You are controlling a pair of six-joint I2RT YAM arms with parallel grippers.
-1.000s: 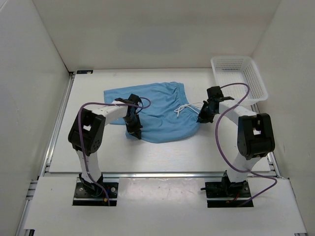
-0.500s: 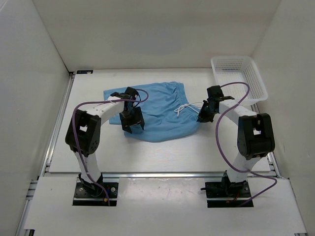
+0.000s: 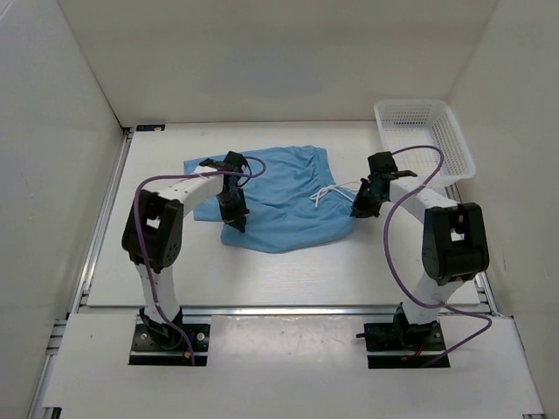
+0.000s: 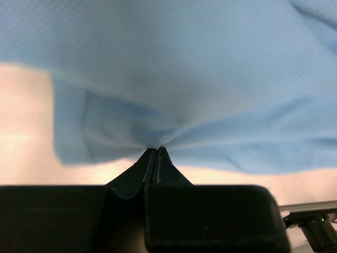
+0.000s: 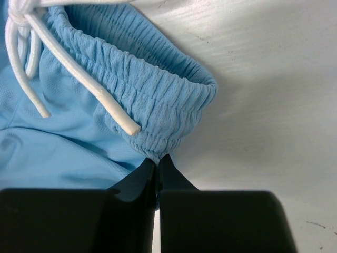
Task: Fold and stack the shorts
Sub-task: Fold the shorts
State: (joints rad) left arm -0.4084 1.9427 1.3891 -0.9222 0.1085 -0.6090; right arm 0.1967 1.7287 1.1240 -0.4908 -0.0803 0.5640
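I can see my left gripper pinching the shorts' near edge inward of the hem's loose corner, so I will open it and take the shorts' edge closer to that corner (image 3: 226,239) before I pull.
The light sky-blue shorts (image 3: 284,196) lie spread in the middle of the table, the white drawstring (image 3: 327,193) on their right side. My left gripper (image 3: 234,220) is shut on the shorts' near left hem and lifts it slightly; in the left wrist view the fabric (image 4: 174,79) puckers at the closed fingertips (image 4: 157,151). My right gripper (image 3: 355,210) is shut on the gathered waistband at the right end; in the right wrist view the waistband (image 5: 152,100) bunches at the closed tips (image 5: 157,158), with the drawstring (image 5: 79,79) lying across it.
A white plastic mesh basket (image 3: 423,140) stands at the back right corner of the table. White walls enclose the table on three sides. A metal rail (image 3: 100,218) runs along the left edge.
My left gripper has swung from the shorts' near left corner back over the fabric, drawing the pinched hem inward a little. The right arm has not moved.
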